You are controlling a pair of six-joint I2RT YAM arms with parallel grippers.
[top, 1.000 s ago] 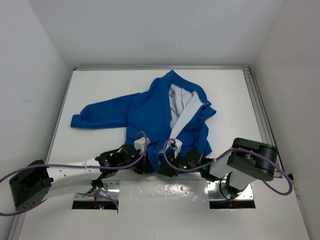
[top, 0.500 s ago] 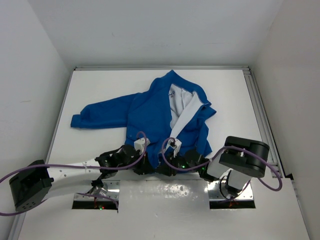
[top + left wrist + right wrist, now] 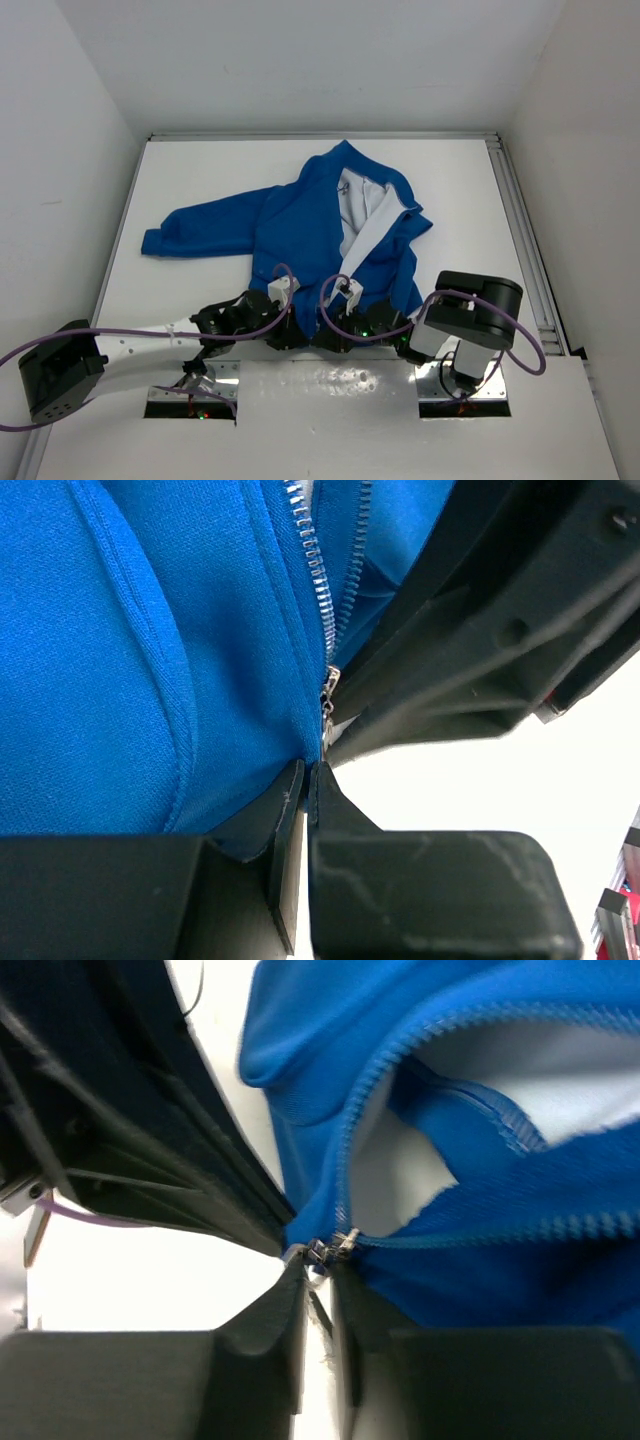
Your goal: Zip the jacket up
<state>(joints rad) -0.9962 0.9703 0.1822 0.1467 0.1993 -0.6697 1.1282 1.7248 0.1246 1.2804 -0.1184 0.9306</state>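
Next, I open my left gripper to free the zipper pull, since it hangs down against that gripper's fingers, and then take the hem [image 3: 309,752] below the slider.
The bright blue jacket [image 3: 300,215] lies flat on the white table, collar far, hem near me, its front open at the top and showing the white lining [image 3: 365,215]. My left gripper [image 3: 295,335] and right gripper [image 3: 322,338] meet at the bottom of the zipper. In the left wrist view the left gripper [image 3: 307,775] is shut on the jacket's hem [image 3: 150,650], just below the metal zipper slider [image 3: 329,685]. In the right wrist view the right gripper [image 3: 320,1270] is shut on the small metal zipper pull [image 3: 335,1245], with the two rows of zipper teeth parting above it.
The jacket's left sleeve [image 3: 190,235] stretches toward the left wall. A metal rail [image 3: 525,250] runs along the table's right edge. Purple cables [image 3: 150,332] loop over both arms. White walls close in the table on three sides.
The right arm's elbow has swung left, toward the jacket. Both grippers stay at the bottom of the zipper, and the jacket has not visibly moved.
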